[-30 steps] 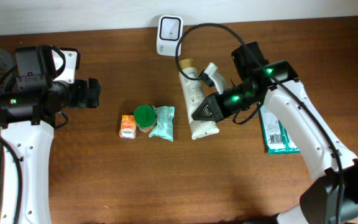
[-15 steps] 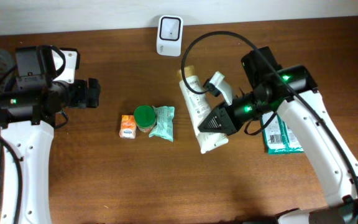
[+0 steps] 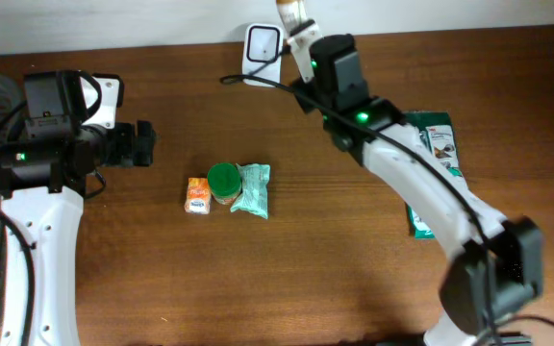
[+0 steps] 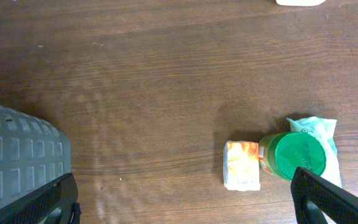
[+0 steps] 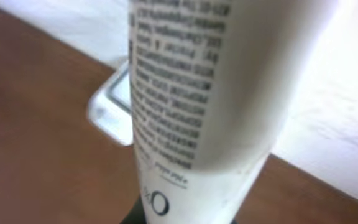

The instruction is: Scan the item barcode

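The white tube will go down along the green pack's edge [image 3: 416, 185] that faces the mint sachet, and I need to place it there with my right gripper. The tube is now held up by the scanner.
My right gripper [image 3: 308, 40] is shut on a white tube [image 3: 290, 13] with black print, held up at the table's back edge just right of the white scanner [image 3: 261, 43]. In the right wrist view the white tube [image 5: 197, 93] fills the frame, its small print facing the camera, and the scanner [image 5: 112, 103] shows blurred behind it on the left. No barcode is legible. My left gripper [image 3: 144, 144] hovers open over the left side of the table, holding nothing; its fingertips [image 4: 328, 196] frame wood, with the orange packet and the jar at the right.
An orange packet [image 3: 197, 195], a green-lidded jar [image 3: 224, 180] and a mint sachet [image 3: 254, 189] lie together mid-table. A green pack [image 3: 438, 144] lies under the right arm. A grey basket [image 4: 17, 155] stands at the far left.
The right arm has lifted the white tube off the table's middle and swung it back to the scanner. The left arm has not moved.
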Robot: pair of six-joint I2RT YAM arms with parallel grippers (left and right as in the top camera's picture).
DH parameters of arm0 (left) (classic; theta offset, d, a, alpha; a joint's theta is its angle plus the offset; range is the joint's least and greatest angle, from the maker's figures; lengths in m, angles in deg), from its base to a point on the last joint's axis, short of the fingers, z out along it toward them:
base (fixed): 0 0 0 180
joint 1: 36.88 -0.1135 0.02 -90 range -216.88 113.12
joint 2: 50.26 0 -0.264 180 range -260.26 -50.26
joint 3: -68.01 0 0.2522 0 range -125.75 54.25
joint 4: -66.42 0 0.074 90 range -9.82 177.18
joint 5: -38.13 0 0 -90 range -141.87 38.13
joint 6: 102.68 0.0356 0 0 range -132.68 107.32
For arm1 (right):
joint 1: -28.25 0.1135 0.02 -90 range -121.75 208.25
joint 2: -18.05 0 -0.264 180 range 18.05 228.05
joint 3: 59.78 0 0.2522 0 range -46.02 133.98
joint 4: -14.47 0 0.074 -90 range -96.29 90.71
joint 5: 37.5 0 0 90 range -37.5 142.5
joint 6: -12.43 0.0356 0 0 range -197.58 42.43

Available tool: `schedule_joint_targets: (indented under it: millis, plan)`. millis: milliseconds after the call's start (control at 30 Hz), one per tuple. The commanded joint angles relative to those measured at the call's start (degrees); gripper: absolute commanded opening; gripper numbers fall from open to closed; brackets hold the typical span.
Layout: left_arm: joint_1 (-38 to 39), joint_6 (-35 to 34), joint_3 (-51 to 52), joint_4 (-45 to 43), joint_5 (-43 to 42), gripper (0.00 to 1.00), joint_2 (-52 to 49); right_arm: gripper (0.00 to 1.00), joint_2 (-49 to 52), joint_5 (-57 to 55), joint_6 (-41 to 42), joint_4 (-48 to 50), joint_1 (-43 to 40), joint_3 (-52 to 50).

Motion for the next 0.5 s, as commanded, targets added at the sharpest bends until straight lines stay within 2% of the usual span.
schedule_joint_targets:
  millis: [0,67,300,467]
  plan:
    - [-0.2,0.9,-0.5,0.0,0.2,0.99,0.1,0.04,7.0,-13.0,-11.3,10.9,0.1,1.4]
    - [-0.2,0.9,-0.5,0.0,0.2,0.99,0.1,0.04,11.2,-16.1,-16.3,15.6,0.2,2.1]
    - [-0.2,0.9,-0.5,0.0,0.2,0.99,0.1,0.04,26.3,-22.9,-34.1,15.9,1.6,16.9]
    - [-0.2,0.9,-0.5,0.0,0.2,0.99,0.1,0.04,29.0,-18.1,-40.1,16.3,1.9,21.1]
